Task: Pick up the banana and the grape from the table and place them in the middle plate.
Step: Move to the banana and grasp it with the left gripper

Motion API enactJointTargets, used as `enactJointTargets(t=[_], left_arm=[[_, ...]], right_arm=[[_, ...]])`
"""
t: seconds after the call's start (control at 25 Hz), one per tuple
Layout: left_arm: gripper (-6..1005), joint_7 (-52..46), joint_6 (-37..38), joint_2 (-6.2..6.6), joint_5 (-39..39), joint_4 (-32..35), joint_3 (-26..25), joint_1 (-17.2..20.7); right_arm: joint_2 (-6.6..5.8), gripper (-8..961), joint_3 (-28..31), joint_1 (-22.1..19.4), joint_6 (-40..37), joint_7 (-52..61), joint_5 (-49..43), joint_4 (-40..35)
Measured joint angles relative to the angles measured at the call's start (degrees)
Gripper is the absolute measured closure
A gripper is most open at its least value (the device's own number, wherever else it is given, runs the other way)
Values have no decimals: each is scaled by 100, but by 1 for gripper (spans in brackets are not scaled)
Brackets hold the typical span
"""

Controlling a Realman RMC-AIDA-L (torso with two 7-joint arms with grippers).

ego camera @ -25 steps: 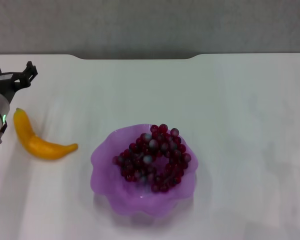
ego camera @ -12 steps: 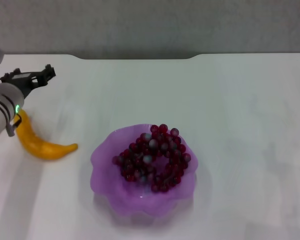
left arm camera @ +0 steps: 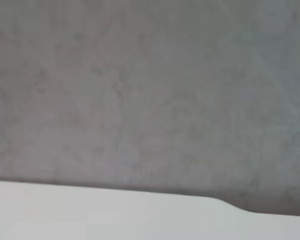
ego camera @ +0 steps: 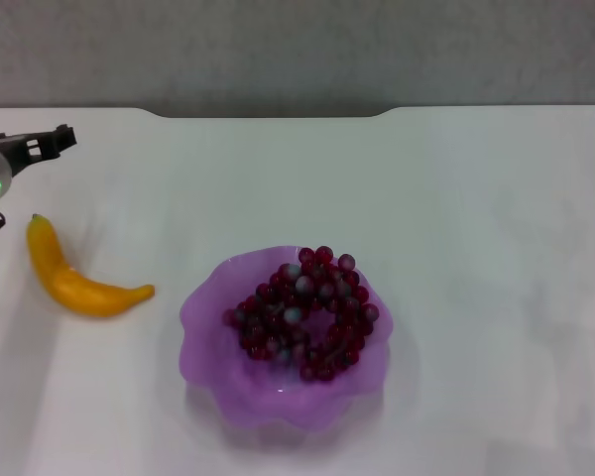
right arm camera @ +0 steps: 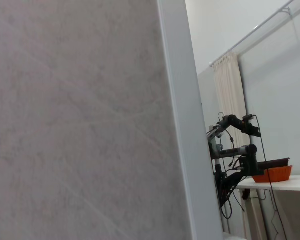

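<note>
The banana is next for my left gripper, which should move to it and close on the half nearer its greenish tip [ego camera: 50, 262], just before the banana's bend.
The banana [ego camera: 74, 280] lies on the white table [ego camera: 476, 218] at the left, its greenish tip pointing toward the far edge. The grape [ego camera: 302, 313] bunch rests inside the purple middle plate [ego camera: 206, 337] near the table's centre front. My left gripper [ego camera: 55, 141] hovers at the far left, beyond the banana and apart from it, holding nothing. Neither wrist view shows any of the task's things. My right gripper is out of view.
The table's far edge [ego camera: 278, 114] runs along a grey wall [left arm camera: 140, 90]. The right wrist view looks past a wall panel [right arm camera: 80, 120] at another robot setup [right arm camera: 235, 150] with an orange tray far off.
My left arm swung right over the banana's far end, then drew back to the left edge. The banana's tip is uncovered again. Banana, grapes and plate have not moved.
</note>
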Motion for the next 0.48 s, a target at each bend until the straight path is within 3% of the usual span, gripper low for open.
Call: enactJointTargets(t=[0.28,0.48], left_arm=[[111,-86,-619,-37,887,29,-808,-146],[112,-287,-1248,5,1329,3,-1083,-156]], right_arm=[[4,61,-79,40,1,-6,-8,41],[9,61,-86,24,0,-7,-7,41]])
